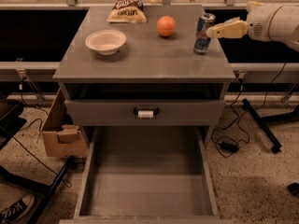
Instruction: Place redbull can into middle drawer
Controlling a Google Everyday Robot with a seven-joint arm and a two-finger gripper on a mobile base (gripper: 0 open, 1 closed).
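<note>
I will bring my gripper around the middle of the redbull can (202,32) and close it there, between the can's silver top and its base.
The redbull can (203,33) stands upright near the right edge of the grey cabinet top (145,59), nearer the front than the rear. It is blue and silver with a silver top. My gripper (212,31) reaches in from the right at the height of the can's upper half, with its tip at the can's right side. I cannot tell whether it touches the can. The middle drawer (145,195) is pulled out below, towards the camera, and its grey floor is bare.
An orange ball (166,25), a white bowl (106,41) and a chip bag (126,6) also sit on the cabinet top. A shut drawer front with a black handle (145,112) is above the open drawer. A cardboard box (63,129) and cables lie on the floor.
</note>
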